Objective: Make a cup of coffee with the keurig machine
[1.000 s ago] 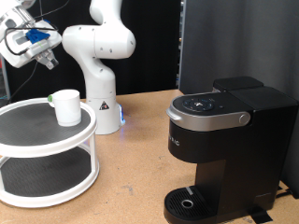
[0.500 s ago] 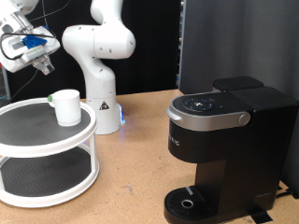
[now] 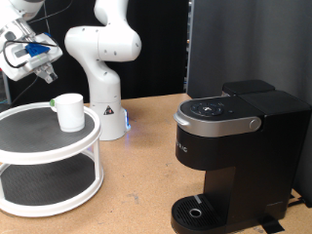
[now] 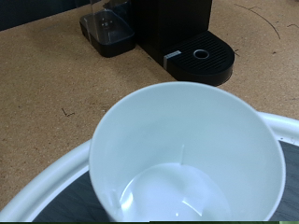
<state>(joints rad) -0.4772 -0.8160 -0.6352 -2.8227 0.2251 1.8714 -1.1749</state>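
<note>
My gripper is too high above the cup's rim to reach the cup's handle, so I will open it, move down beside the cup and grip that handle (image 3: 54,105).
The cup (image 3: 68,110), a plain white mug with a green bit on its handle, stands upright on the top tier of a white two-tier round stand (image 3: 39,154) at the exterior view's left. My gripper (image 3: 46,69) hangs in the air above the cup, up and to the left, not touching it. The wrist view looks down into the empty cup (image 4: 187,154); no fingers show there. The keurig machine (image 3: 239,146), black with a silver-grey handle, stands at the exterior view's right with its lid down. It also shows in the wrist view (image 4: 168,28).
The arm's white base (image 3: 105,97) stands behind the stand on the wooden table (image 3: 136,185). The stand's rim (image 4: 42,187) curves around the cup. The machine's round drip base (image 3: 200,212) holds nothing. A black curtain hangs behind.
My gripper has drifted a little to the exterior view's left above the stand. The cup and the machine have not moved.
</note>
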